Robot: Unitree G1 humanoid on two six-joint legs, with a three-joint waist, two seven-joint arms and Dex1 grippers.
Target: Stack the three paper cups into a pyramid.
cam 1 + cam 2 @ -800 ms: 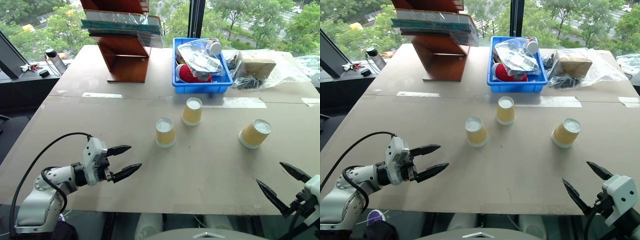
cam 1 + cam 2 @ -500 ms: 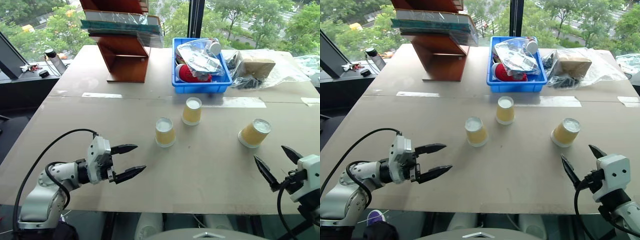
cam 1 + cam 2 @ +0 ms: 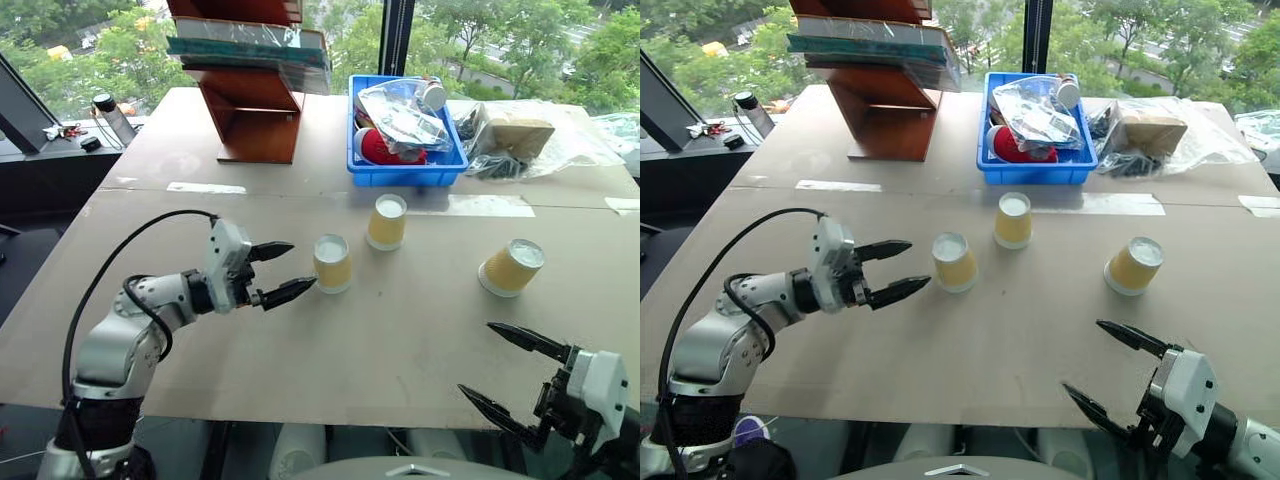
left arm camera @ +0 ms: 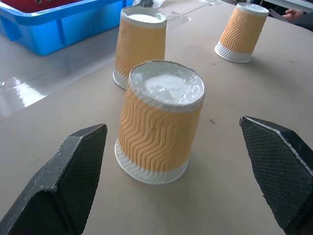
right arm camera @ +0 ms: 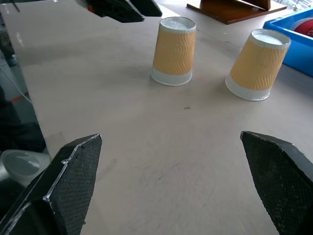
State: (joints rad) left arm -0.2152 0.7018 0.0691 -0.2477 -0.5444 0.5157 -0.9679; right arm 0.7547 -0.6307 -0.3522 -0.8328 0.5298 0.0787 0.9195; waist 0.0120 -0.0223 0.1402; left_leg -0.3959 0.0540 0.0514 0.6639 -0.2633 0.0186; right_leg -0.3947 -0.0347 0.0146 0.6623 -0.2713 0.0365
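Note:
Next, I move my right gripper to the back paper cup, nearest the blue bin, and close it on that cup's sides [image 3: 386, 226] [image 5: 259, 63].
Three yellow-orange paper cups stand upside down and apart on the brown table: one at the middle left [image 3: 332, 263], one behind it [image 3: 386, 221], one at the right [image 3: 512, 267]. My left gripper [image 3: 303, 264] is open just left of the middle-left cup, its fingertips level with the cup's sides and not touching it. In the left wrist view that cup [image 4: 160, 120] stands between the two fingers [image 4: 73, 181]. My right gripper [image 3: 476, 358] is open low over the table's front edge, well short of the right cup.
A blue bin [image 3: 405, 176] with bags and a red object sits behind the cups. A wooden shelf [image 3: 255, 125] stands at the back left, a plastic-wrapped box [image 3: 512, 135] at the back right. Bare table surface lies in front of the cups.
My left gripper has moved forward and to the right, up to the middle-left cup. My right gripper has moved to the left along the front edge. The cups have not moved.

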